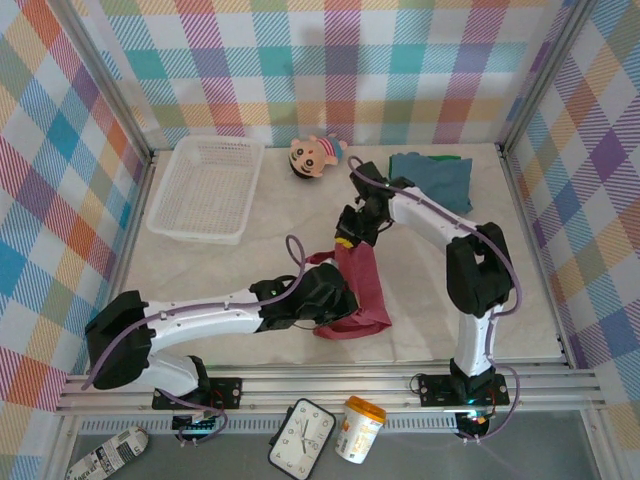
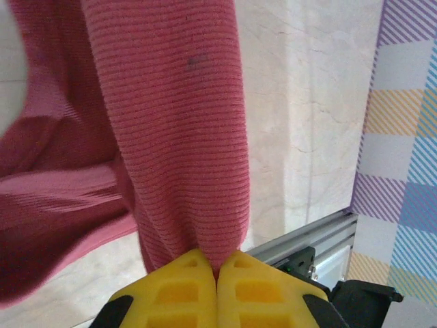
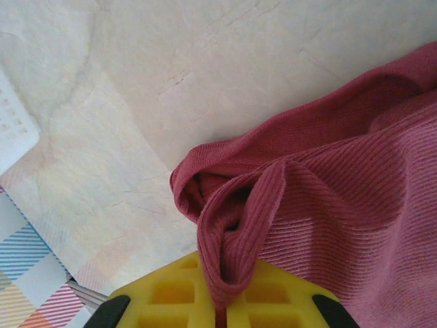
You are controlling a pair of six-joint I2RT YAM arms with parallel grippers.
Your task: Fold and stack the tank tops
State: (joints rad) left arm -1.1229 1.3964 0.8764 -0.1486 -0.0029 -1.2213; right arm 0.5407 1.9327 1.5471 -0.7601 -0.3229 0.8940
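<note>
The near end of the dark red tank top is in my left gripper, far from the stack, so next I lay it flat and then take its far corner (image 1: 319, 258).
The dark red tank top (image 1: 360, 290) hangs stretched between both grippers over the middle of the table, its lower part bunched on the surface. My left gripper (image 1: 335, 290) is shut on its near end; the ribbed red cloth (image 2: 177, 123) runs up from the yellow fingertips (image 2: 184, 280). My right gripper (image 1: 347, 240) is shut on the far end, a fold of red cloth (image 3: 252, 232) pinched between its yellow fingertips (image 3: 171, 294). The blue-grey tank top (image 1: 435, 178) lies folded at the back right, with a strip of green top (image 1: 437, 156) showing behind it.
A white mesh basket (image 1: 207, 188) sits at the back left. A big-headed doll (image 1: 312, 155) lies by the back wall. The aluminium rail (image 1: 330, 380) runs along the near edge, with a clock (image 1: 303, 453) and a cup (image 1: 358, 428) below it.
</note>
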